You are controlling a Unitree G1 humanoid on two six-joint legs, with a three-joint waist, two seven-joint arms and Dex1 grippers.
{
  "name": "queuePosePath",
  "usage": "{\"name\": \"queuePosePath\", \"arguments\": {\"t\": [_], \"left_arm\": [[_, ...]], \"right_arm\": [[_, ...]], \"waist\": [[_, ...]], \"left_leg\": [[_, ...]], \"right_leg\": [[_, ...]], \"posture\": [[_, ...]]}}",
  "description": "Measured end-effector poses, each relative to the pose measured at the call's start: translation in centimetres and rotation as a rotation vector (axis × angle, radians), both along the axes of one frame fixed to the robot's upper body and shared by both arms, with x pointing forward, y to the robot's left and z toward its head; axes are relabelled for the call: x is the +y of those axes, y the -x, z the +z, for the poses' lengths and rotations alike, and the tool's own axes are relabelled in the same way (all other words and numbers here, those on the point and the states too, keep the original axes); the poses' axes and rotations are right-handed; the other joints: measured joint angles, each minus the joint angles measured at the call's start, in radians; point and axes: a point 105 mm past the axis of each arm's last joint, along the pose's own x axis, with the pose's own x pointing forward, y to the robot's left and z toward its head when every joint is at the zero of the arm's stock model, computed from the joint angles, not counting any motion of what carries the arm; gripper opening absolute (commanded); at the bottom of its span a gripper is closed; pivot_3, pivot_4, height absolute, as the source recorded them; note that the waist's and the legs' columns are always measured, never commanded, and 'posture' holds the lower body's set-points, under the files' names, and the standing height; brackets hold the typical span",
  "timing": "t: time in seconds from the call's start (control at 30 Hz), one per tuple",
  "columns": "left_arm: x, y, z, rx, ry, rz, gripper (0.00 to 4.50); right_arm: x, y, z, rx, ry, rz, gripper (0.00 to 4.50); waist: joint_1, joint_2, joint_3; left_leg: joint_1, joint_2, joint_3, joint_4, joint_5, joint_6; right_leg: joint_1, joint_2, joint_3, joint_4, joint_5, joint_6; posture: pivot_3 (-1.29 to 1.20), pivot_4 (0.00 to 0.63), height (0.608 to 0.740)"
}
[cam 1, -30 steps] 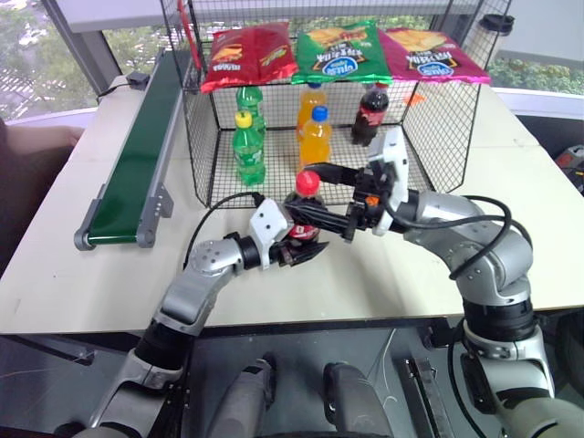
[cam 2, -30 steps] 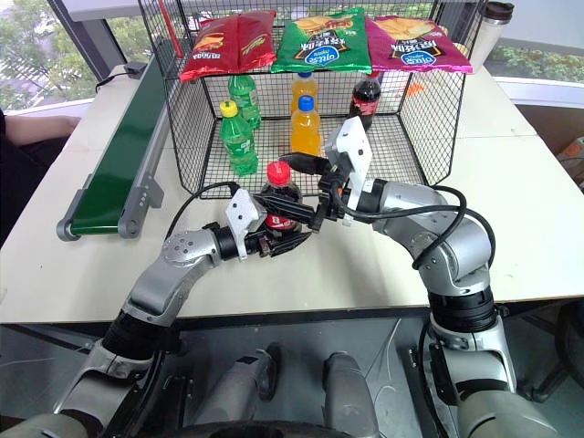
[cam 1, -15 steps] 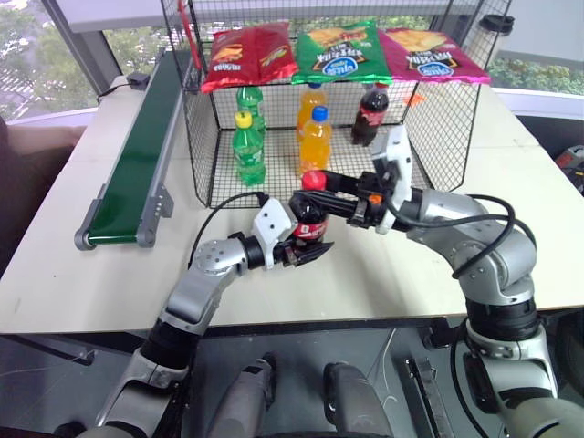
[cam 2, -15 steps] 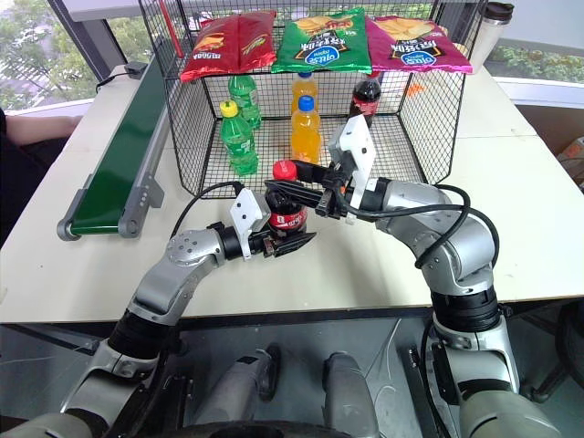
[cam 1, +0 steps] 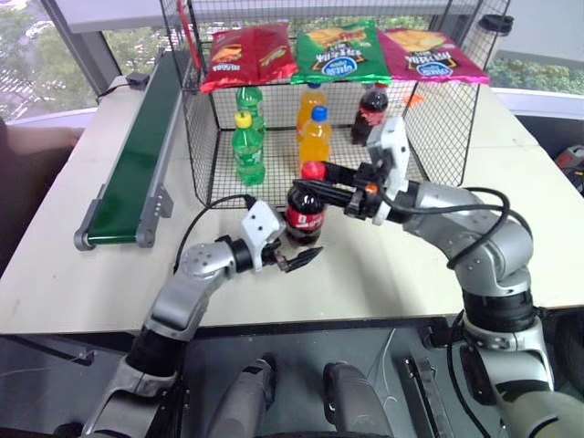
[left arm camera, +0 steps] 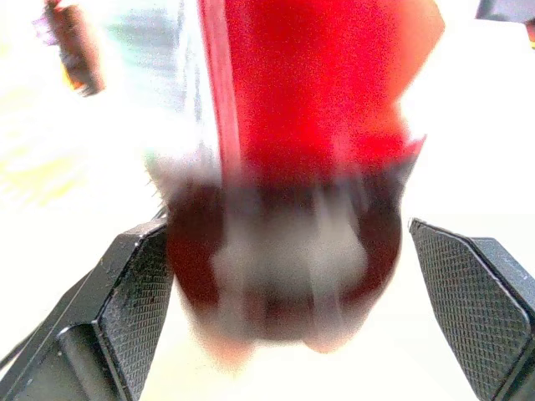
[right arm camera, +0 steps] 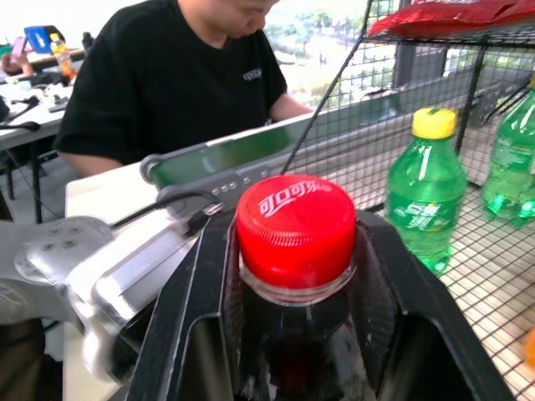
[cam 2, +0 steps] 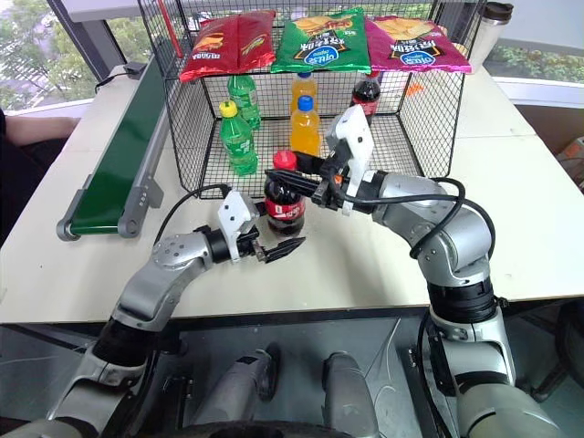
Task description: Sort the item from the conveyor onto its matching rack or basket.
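The cola bottle in my right gripper will be put down on the bottom of the cage [cam 1: 372,176], in front of the other cola bottle.
The item, a small cola bottle [cam 1: 304,212] with a red cap [right arm camera: 296,225] and a red label, stands upright just in front of the cage's open front. My right gripper [cam 1: 311,182] is shut on its neck right under the cap, one finger [right arm camera: 207,311] on each side. My left gripper [cam 1: 305,258] is open low beside the bottle's base, with its pads [left arm camera: 138,292] standing clear of the bottle [left arm camera: 292,167]. The black wire cage [cam 1: 205,146] rises behind. The green conveyor [cam 1: 137,164] runs along the table's left side.
Inside the cage stand two green bottles [cam 1: 247,146], two orange bottles [cam 1: 314,137] and a cola bottle with a red cap [cam 1: 370,114]. Three crisp bags [cam 1: 339,50] lie on its upper wire shelf. A person in a black shirt [right arm camera: 167,83] sits beyond the conveyor.
My left gripper has opened, let go of the bottle and drawn back to the left. My right gripper has shut on the bottle's neck and now holds it, a little nearer the cage.
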Motion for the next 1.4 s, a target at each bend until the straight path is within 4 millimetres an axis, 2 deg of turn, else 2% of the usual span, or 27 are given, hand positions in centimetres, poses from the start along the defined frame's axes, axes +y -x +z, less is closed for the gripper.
{"name": "queuePosePath", "arguments": {"t": [0.1,0.17,0.33,0.67,0.93,1.17,1.4], "left_arm": [[1.8,0.2,-0.6,0.024,0.012,0.080,4.47],[2.4,0.1,-0.9,0.031,0.018,0.124,4.47],[2.6,-0.5,-0.7,0.021,0.059,0.205,4.47],[3.2,-0.9,-0.5,0.008,0.093,0.297,4.47],[3.0,-0.8,0.0,-0.016,0.096,0.304,4.47],[3.0,-0.9,0.0,-0.016,0.099,0.312,4.50],[3.0,-0.9,0.0,-0.015,0.101,0.315,4.50]], "right_arm": [[-3.1,-3.6,1.1,-0.023,-0.024,-0.214,1.15],[-4.6,-5.2,1.5,-0.043,-0.032,-0.313,1.15],[-7.5,-8.4,0.9,-0.039,-0.046,-0.503,1.15],[-10.1,-11.7,-0.5,-0.033,-0.077,-0.675,1.15],[-11.3,-13.1,-2.0,-0.024,-0.073,-0.743,1.15],[-11.5,-13.3,-0.4,-0.096,-0.093,-0.746,4.43],[-11.2,-13.0,0.1,-0.102,-0.078,-0.710,4.43]], "waist": [[0.007,0.000,0.000],[0.008,0.000,0.000],[0.002,0.000,0.000],[-0.001,0.001,0.000],[-0.001,0.001,0.000],[-0.002,0.001,0.000],[-0.001,0.001,0.000]], "left_leg": [[0.000,0.000,0.000,0.000,-0.001,-0.002],[0.000,0.000,0.000,0.000,-0.001,-0.002],[0.000,0.000,0.000,0.000,0.000,0.000],[0.000,0.000,0.000,0.000,0.000,0.000],[0.001,0.000,0.001,0.000,0.001,0.000],[0.001,0.000,0.001,0.000,0.001,0.000],[0.002,0.000,0.001,0.000,0.001,0.000]], "right_leg": [[0.000,0.000,0.000,0.000,0.000,0.000],[0.000,0.000,0.000,0.000,0.000,0.000],[0.000,0.000,0.000,0.000,0.002,0.003],[0.000,0.001,0.000,0.000,0.002,0.003],[0.000,0.002,0.001,0.001,0.002,0.003],[0.000,0.002,0.001,0.001,0.002,0.003],[0.001,0.002,0.001,0.001,0.002,0.003]], "posture": [[0.00,0.150,0.738],[0.00,0.150,0.738],[0.00,0.150,0.738],[0.00,0.150,0.738],[0.00,0.150,0.738],[0.00,0.150,0.738],[0.00,0.150,0.738]]}}
